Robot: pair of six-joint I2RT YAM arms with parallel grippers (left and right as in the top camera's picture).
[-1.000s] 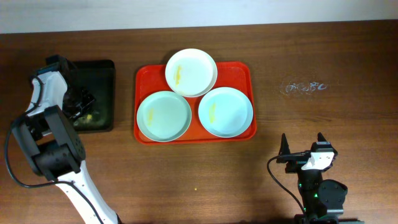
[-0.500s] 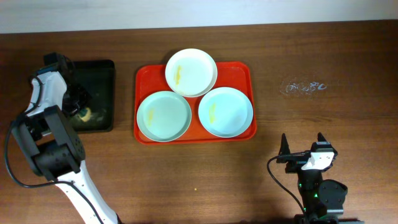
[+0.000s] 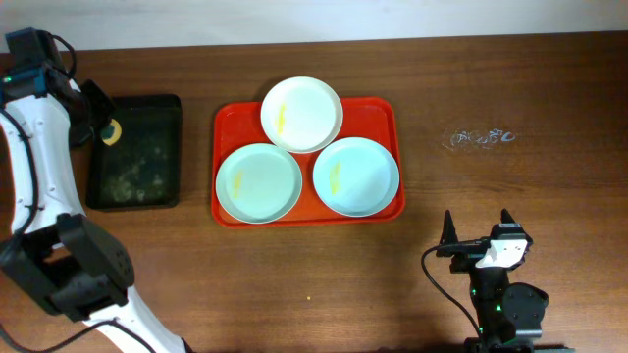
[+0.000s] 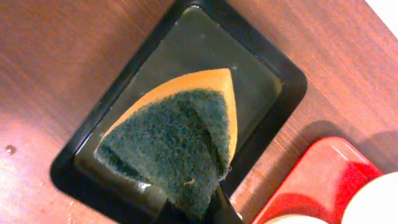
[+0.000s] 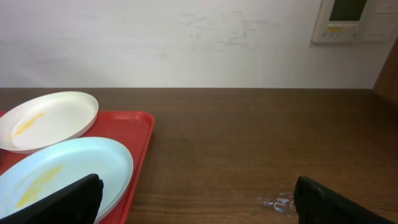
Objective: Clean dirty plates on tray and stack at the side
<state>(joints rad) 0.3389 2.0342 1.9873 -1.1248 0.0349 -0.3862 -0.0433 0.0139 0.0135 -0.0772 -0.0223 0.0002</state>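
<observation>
Next, my left gripper lets go of the green-and-orange sponge on the mint green plate (image 3: 267,185), next to its yellow smear.
The red-orange tray (image 3: 388,113) holds three plates: a cream-white plate (image 3: 301,114) with a yellow smear at the back, a mint green plate (image 3: 258,182) front left, and a pale blue plate (image 3: 355,176) with a yellow smear front right. My left gripper (image 3: 106,132) is shut on a green-and-orange sponge (image 4: 180,137), held above the black tray (image 4: 273,78). My right gripper (image 3: 482,235) is open and empty near the table's front right. In the right wrist view the cream-white plate (image 5: 46,119) and the blue plate (image 5: 62,171) lie on the tray (image 5: 134,146).
The small black tray (image 3: 137,152) lies left of the red tray, with wet residue in it. A white scribble mark (image 3: 479,136) is on the brown table at the right. A wall with a control panel (image 5: 351,18) stands behind the table.
My left arm has risen and swung back from the black tray, lifting the sponge out of it. The right arm and plates have not moved.
</observation>
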